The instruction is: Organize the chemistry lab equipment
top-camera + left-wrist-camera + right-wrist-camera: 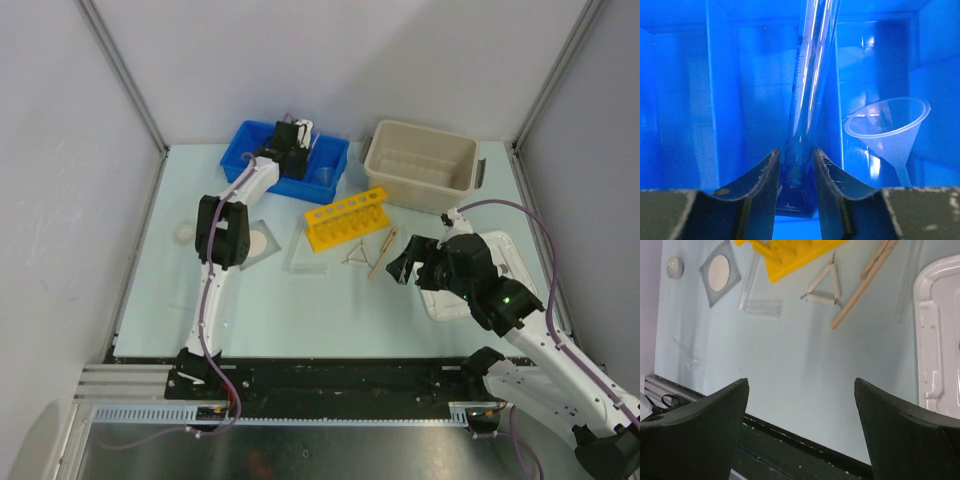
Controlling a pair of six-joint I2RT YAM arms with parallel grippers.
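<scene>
Next, my left gripper lets go of the clear graduated cylinder in the blue bin's middle compartment (301,160) (780,111), next to the clear funnel's compartment.
My left gripper (796,152) reaches down into the blue bin (680,100). A clear graduated cylinder (810,75) lies slanted between its jaws, which are shut on the cylinder's sides. A clear funnel (890,130) lies in the compartment to the right. On the table lie the yellow test-tube rack (347,218), the wire triangle (356,254), the wooden clamp stick (384,252) and the square gauze (257,240). My right gripper (405,262) hovers wide open and empty just right of the clamp stick, above bare table (801,382).
The beige tub (420,165) stands at the back right, and its white lid (500,270) lies flat under my right arm. Clear glass tubes (762,307) lie in front of the rack. A small white round piece (186,233) sits left of the gauze.
</scene>
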